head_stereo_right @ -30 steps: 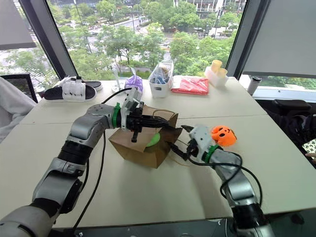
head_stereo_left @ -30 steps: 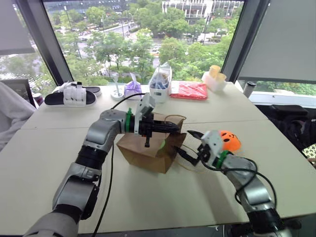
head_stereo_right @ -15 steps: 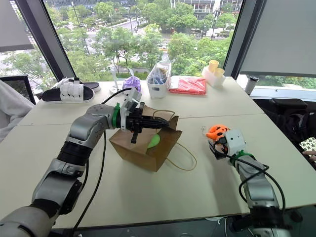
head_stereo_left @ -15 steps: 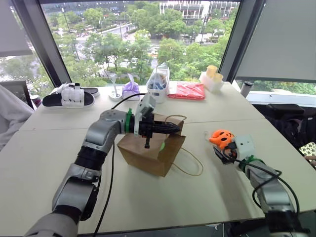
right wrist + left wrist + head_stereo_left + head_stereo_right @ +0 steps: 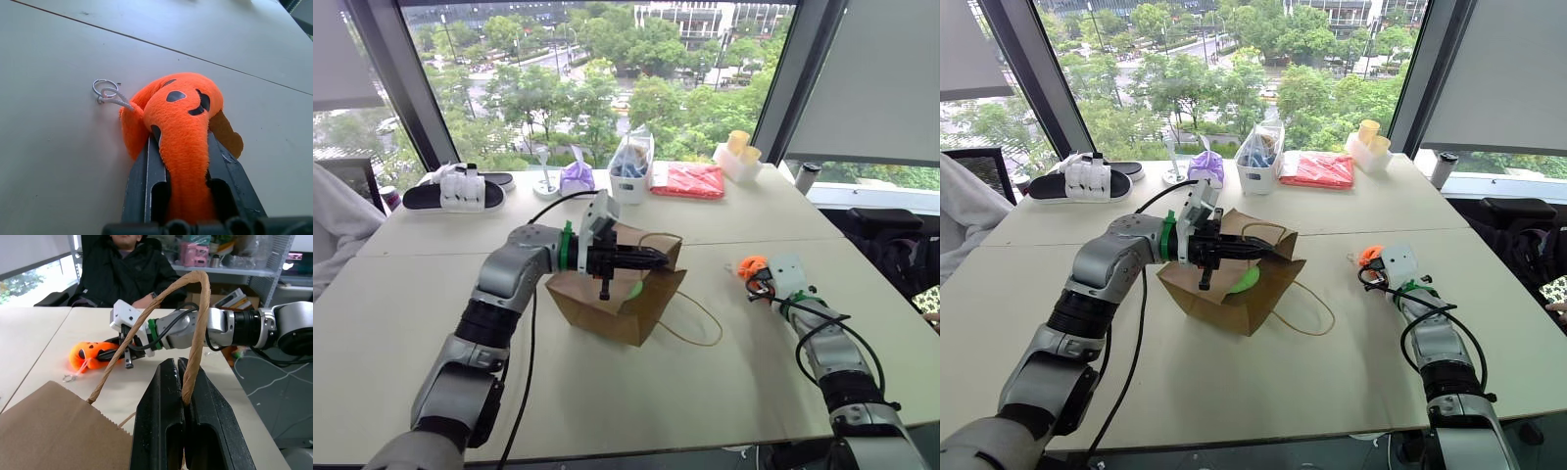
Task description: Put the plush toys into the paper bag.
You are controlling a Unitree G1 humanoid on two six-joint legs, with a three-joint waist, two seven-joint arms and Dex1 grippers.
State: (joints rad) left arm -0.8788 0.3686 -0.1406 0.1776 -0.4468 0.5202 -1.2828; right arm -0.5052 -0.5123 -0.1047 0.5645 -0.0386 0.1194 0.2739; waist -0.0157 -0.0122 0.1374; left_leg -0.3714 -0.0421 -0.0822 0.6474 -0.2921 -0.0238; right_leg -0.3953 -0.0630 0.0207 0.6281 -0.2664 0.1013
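Note:
The robot's right gripper will release the orange plush toy just inside the bag's opening [image 5: 651,295], in front of the green plush toy. The orange toy now rests on the table.
The brown paper bag [image 5: 603,305] lies tipped on the table with its mouth facing right. My left gripper [image 5: 656,258] is shut on the bag's twisted handle [image 5: 193,328] and holds it up level above the mouth. The green plush toy [image 5: 634,290] shows just inside the mouth. To the right, the orange plush toy [image 5: 183,115] with its dark face rests on the table. My right gripper [image 5: 182,142] is shut on it, the fingers squeezing its lower half. A thin cord with a metal ring [image 5: 105,92] trails from the toy.
The bag's other handle [image 5: 697,331] lies looped on the table between the bag and my right arm. Along the far edge by the window stand a black sandal [image 5: 455,193], a purple pouch [image 5: 576,177], a white bin [image 5: 628,174], a red packet [image 5: 687,180] and a tub of yellow cups [image 5: 737,157]. A person [image 5: 129,269] sits beyond the right side.
My right gripper swung right from beside the bag's mouth to the orange plush toy and shut on it. My left gripper kept still, holding the handle.

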